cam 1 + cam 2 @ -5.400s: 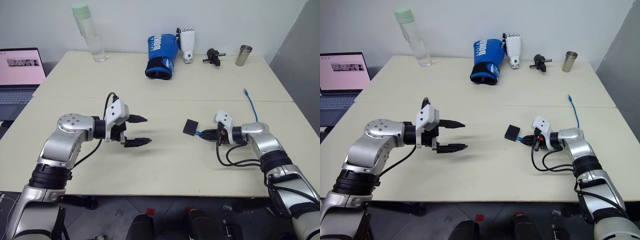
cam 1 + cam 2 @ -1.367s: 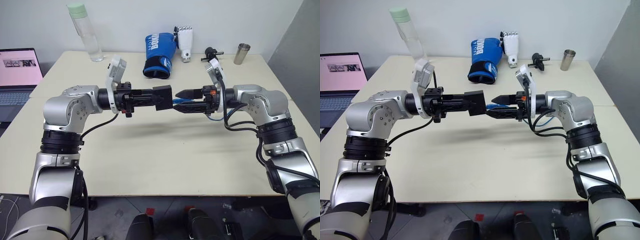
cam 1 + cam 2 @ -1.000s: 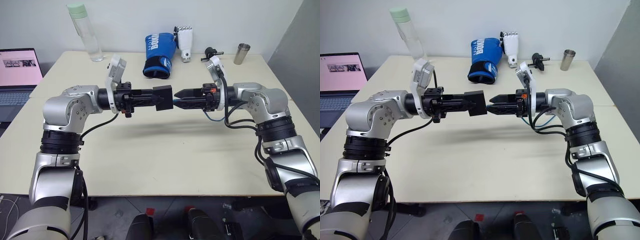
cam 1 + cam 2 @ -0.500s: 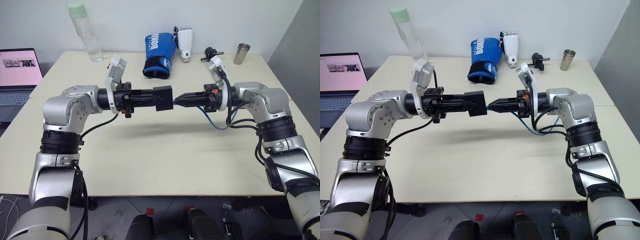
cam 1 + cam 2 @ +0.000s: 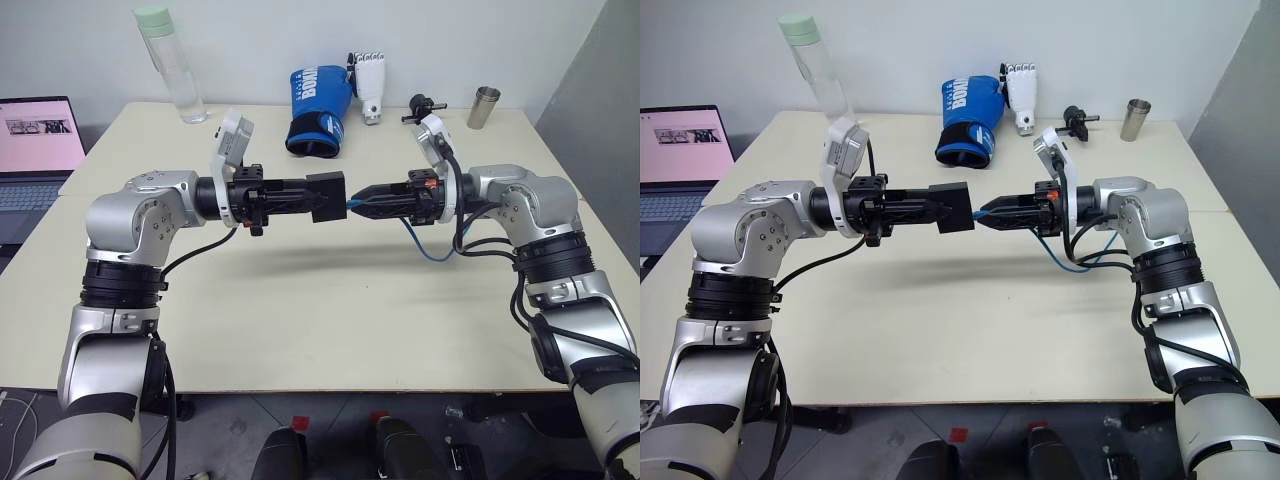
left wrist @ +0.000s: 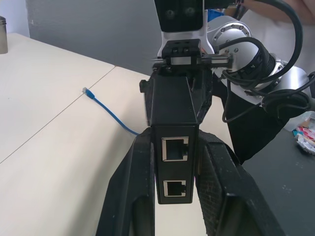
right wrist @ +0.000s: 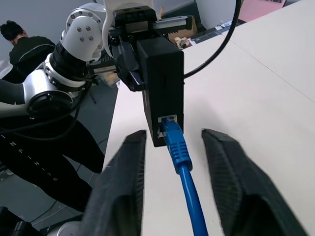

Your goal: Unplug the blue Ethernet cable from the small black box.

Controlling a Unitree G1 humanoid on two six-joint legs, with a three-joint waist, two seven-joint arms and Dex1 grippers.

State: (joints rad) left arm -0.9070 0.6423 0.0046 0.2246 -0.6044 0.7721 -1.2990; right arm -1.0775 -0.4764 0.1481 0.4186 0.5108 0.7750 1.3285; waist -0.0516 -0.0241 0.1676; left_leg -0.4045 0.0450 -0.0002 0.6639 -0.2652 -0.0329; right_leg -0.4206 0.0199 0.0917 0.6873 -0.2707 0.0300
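Note:
The blue plug sits at a slant to my right gripper's open fingers, so next I line them up with it and pinch it near the black box (image 7: pixel 171 129) before I pull.
My left gripper (image 5: pixel 312 197) is shut on the small black box (image 5: pixel 328 195) and holds it level in the air above the table (image 5: pixel 300 320). Two empty ports on the box face the left wrist view (image 6: pixel 175 150). The blue Ethernet cable (image 7: pixel 182 162) is plugged into the box's opposite side. My right gripper (image 5: pixel 362 203) points at the box from the right. It is open, with its fingers (image 7: pixel 120 191) on either side of the blue plug and apart from it. The cable hangs in a loop (image 5: pixel 432 248) under my right wrist, and its far end lies on the table (image 6: pixel 87 91).
Along the table's far edge stand a clear water bottle (image 5: pixel 168 62), a blue boxing glove (image 5: pixel 318 110), a white robot hand (image 5: pixel 372 85), a black clamp gadget (image 5: pixel 425 107) and a steel cup (image 5: pixel 485 107). A laptop (image 5: pixel 35 150) sits at the left. A person (image 7: pixel 22 44) shows in the right wrist view.
The right gripper's fingers closed around the plug half a second ago and have now parted again. The left arm and the box have stayed in place since the earliest pictures.

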